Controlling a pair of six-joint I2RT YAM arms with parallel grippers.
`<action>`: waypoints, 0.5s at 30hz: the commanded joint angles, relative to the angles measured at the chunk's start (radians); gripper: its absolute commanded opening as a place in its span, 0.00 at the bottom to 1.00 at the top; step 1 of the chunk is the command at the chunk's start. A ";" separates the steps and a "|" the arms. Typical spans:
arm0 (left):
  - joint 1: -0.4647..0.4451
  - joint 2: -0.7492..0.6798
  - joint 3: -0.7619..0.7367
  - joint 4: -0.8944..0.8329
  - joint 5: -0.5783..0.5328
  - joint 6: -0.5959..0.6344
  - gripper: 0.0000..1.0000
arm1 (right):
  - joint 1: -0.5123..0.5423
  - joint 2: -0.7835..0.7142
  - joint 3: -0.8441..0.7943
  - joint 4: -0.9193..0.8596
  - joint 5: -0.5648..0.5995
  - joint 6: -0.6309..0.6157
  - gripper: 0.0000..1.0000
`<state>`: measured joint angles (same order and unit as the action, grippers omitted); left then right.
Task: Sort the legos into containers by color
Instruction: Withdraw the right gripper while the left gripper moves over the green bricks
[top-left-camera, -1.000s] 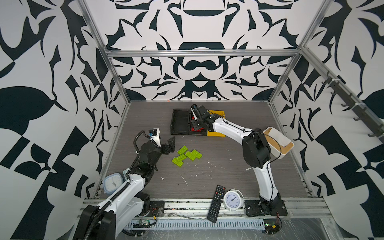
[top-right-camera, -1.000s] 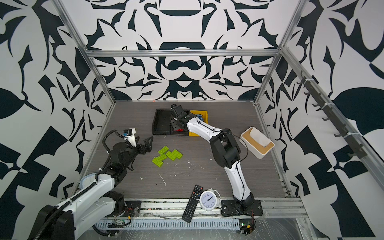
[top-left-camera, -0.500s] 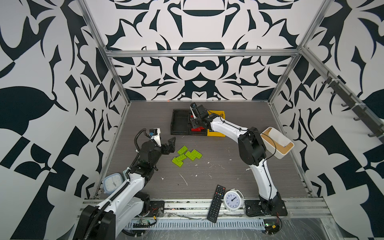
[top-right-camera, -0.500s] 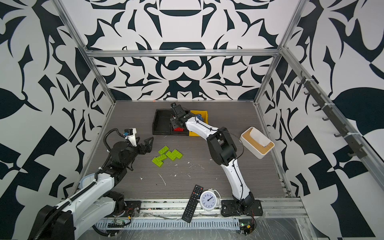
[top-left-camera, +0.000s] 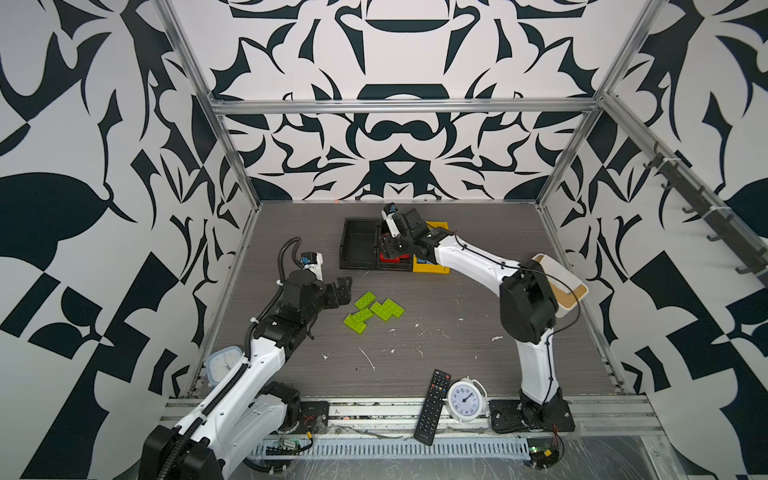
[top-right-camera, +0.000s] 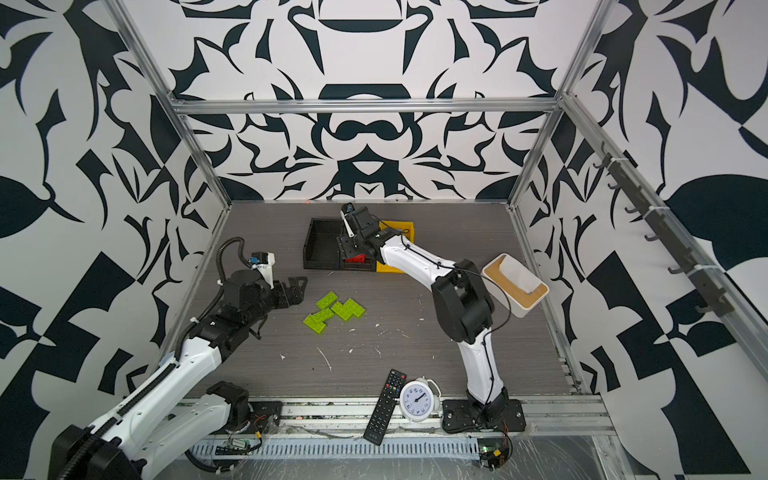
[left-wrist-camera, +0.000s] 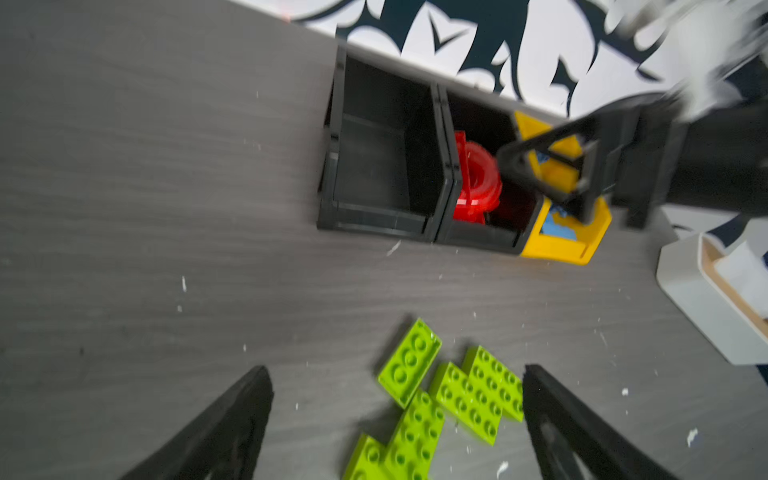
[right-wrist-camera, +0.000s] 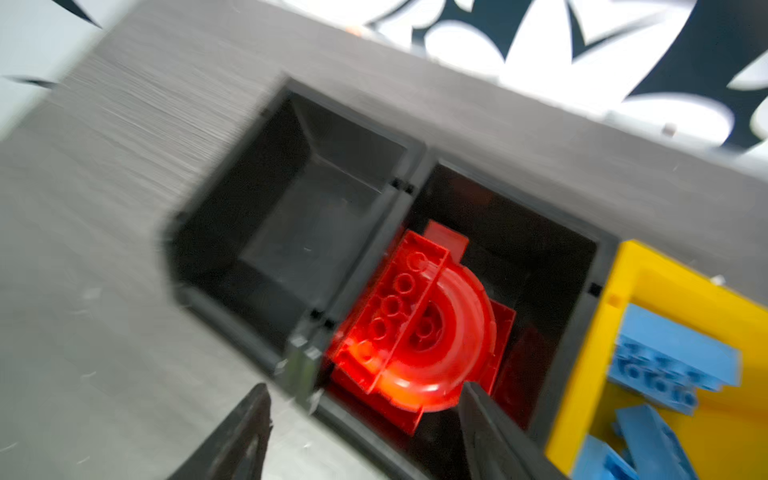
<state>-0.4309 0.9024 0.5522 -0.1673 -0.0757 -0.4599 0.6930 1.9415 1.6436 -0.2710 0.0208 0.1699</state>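
My left gripper should next need to close on the near end (top-left-camera: 357, 326) of the frontmost lime green lego, which is the one joined to another lego.
Several lime green legos (top-left-camera: 372, 311) (top-right-camera: 334, 311) (left-wrist-camera: 449, 399) lie flat in a cluster mid-table. My left gripper (top-left-camera: 343, 291) (left-wrist-camera: 395, 370) hovers open just left of them, its fingers straddling the cluster in the left wrist view. At the back stand two joined black trays (top-left-camera: 357, 245) (right-wrist-camera: 291, 216) and a yellow bin (top-left-camera: 432, 268) (right-wrist-camera: 623, 282). The left tray is empty. The right tray holds red legos (right-wrist-camera: 415, 328) (left-wrist-camera: 473, 178), with a half-round piece on top. Blue legos (right-wrist-camera: 665, 365) lie in the yellow bin. My right gripper (top-left-camera: 388, 249) (right-wrist-camera: 365, 388) is open above the red tray's front edge.
A white box with a tan rim (top-left-camera: 561, 286) stands at the right, behind my right arm's elbow. A black remote (top-left-camera: 432, 401) and a white clock (top-left-camera: 465, 399) lie at the front edge. A plastic container with a light blue rim (top-left-camera: 222, 365) sits at the front left. White scraps dot the table.
My right gripper has opened over the right black tray, and the red half-round piece now lies there free. The left arm has barely moved.
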 joint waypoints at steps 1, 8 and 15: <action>-0.073 -0.003 0.023 -0.175 -0.083 -0.103 0.97 | 0.016 -0.267 -0.093 0.092 -0.039 -0.027 0.75; -0.210 0.059 0.010 -0.256 -0.146 -0.270 0.96 | -0.032 -0.747 -0.493 0.237 0.220 -0.165 0.86; -0.281 0.160 0.011 -0.294 -0.149 -0.378 0.94 | -0.165 -1.043 -0.843 0.344 0.253 -0.206 0.86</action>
<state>-0.6994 1.0344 0.5533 -0.4107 -0.2008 -0.7509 0.5423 0.9360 0.9066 -0.0067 0.2317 0.0132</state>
